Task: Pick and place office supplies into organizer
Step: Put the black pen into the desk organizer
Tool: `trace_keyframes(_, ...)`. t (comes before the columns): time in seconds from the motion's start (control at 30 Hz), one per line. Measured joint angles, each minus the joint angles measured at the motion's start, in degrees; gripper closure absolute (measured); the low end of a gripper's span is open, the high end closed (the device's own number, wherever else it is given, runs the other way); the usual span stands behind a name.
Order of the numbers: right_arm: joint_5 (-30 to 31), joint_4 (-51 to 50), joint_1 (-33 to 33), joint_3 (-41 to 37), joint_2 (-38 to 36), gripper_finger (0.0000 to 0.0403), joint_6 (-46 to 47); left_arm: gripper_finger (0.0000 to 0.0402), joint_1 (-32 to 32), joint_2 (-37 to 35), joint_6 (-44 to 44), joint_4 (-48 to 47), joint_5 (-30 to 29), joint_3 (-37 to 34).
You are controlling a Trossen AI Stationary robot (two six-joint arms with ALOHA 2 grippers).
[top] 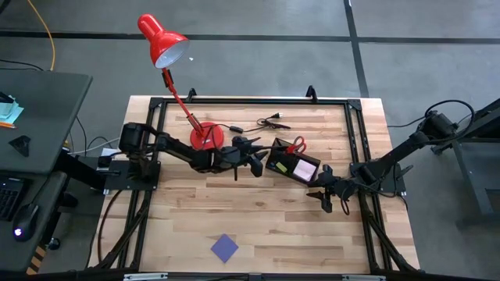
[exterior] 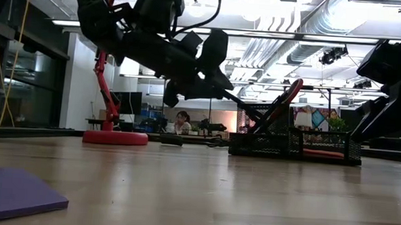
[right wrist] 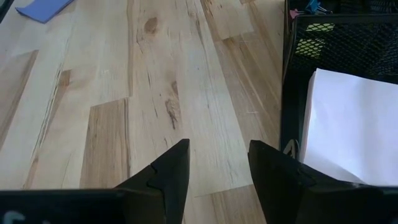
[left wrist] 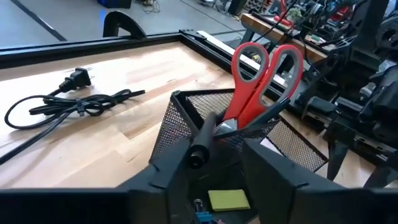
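Note:
The black mesh organizer sits crooked to the table's frame, so I should close my left gripper on the slanting pen's loose end (left wrist: 199, 155) and swing the organizer straight.
The black mesh organizer (top: 293, 164) stands mid-table. Red-handled scissors (left wrist: 261, 81) stand blades-down in its taller section. The pink note pad (top: 304, 168) and a small yellow piece (left wrist: 228, 200) lie in its low compartments. A dark pen (left wrist: 208, 140) leans slanting out of the taller section, its lower end inside. My left gripper (top: 256, 158) is open at the organizer's left side, with the pen's free end between its fingers. My right gripper (top: 326, 197) hovers open above bare wood at the organizer's near right corner. The blue-purple note pad (top: 225, 247) lies flat near the table's near edge. My left gripper is open around the dark pen's free end (left wrist: 199, 155), coming level from the table's left. That end sits close against one finger (left wrist: 171, 171), with a wide gap to the other. Whether the finger touches it, I cannot tell. The pen's lower end stands in the organizer's taller section.
The red desk lamp's base (top: 205, 136) sits just left of my left gripper, its shade (top: 164, 40) beyond the far edge. A black cable with plug (top: 269, 121) lies far of the organizer. A black metal frame (top: 355, 133) rings the table. Bare wood stretches toward the near edge.

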Motion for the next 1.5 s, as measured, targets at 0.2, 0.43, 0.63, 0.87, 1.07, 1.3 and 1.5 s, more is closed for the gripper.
trace_keyframes(0.2,-0.01,0.00,0.00,0.00,0.00,0.0246,0.00,0.0342,0.00,1.21,-0.04,0.46,-1.12,0.00)
trace_keyframes(0.43,-0.01,0.00,-0.01,0.00,0.00,0.0247,0.00,0.0388,-0.05,1.26,-0.07,1.25,-1.21,0.00)
trace_keyframes(0.63,0.00,0.01,-0.01,0.00,0.00,0.0246,0.00,0.0376,0.04,1.26,0.00,1.94,-1.18,0.00)
trace_keyframes(0.87,0.00,0.00,-0.01,0.00,0.00,0.0240,0.00,0.0395,0.00,1.26,3.13,4.89,-0.75,0.03)
trace_keyframes(1.07,0.00,0.00,-0.02,0.00,0.00,0.0245,0.02,0.0400,0.04,1.26,8.95,-0.55,0.93,4.71)
trace_keyframes(1.3,-0.01,0.01,0.00,0.00,0.00,0.0244,0.00,0.0381,-1.49,1.24,8.33,-7.97,0.91,8.91)
trace_keyframes(1.5,-0.02,0.02,-0.02,0.00,0.00,0.0237,0.00,0.0341,-5.88,0.26,8.94,-15.17,-4.39,8.92)
